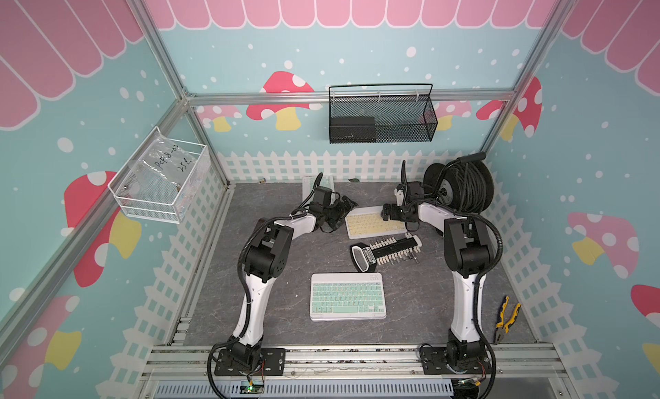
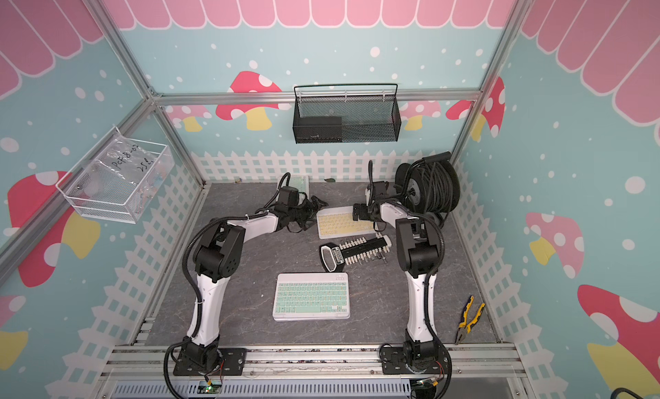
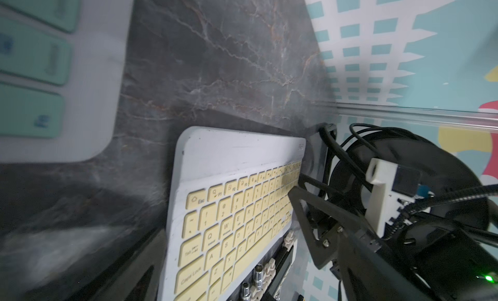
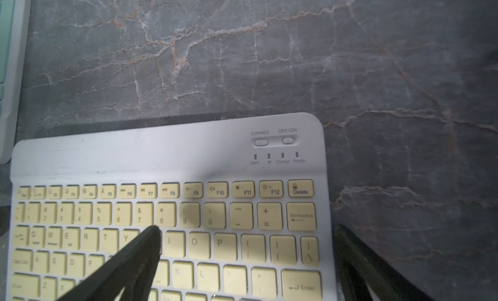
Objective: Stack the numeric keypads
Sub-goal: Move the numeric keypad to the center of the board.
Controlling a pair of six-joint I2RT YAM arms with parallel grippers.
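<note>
My left gripper is going to close on the yellow keypad's short edge [image 1: 348, 227] [image 3: 168, 254] next to the Caps Lock key, at the keypad's end away from my right gripper.
Three keyboards lie flat on the grey table. A mint-green keyboard [image 1: 348, 296] sits front centre. A yellow keyboard [image 1: 369, 224] [image 4: 167, 218] lies farther back, and another mint keyboard [image 1: 316, 184] at the back is partly hidden by my left arm. My right gripper [image 1: 393, 216] [image 4: 245, 232] is open, low over the yellow keyboard's right end. One of its fingers [image 4: 129, 262] is above the keys and the other is past the edge. My left gripper [image 1: 341, 216] stands open just left of the yellow keyboard [image 3: 231, 205], holding nothing.
A black socket holder with white pegs [image 1: 387, 252] lies against the yellow keyboard's front edge. A black cable reel [image 1: 460, 186] stands at the back right. Pliers [image 1: 507, 318] lie front right. A black mesh basket [image 1: 382, 115] and a white wire basket [image 1: 160, 179] hang on the walls.
</note>
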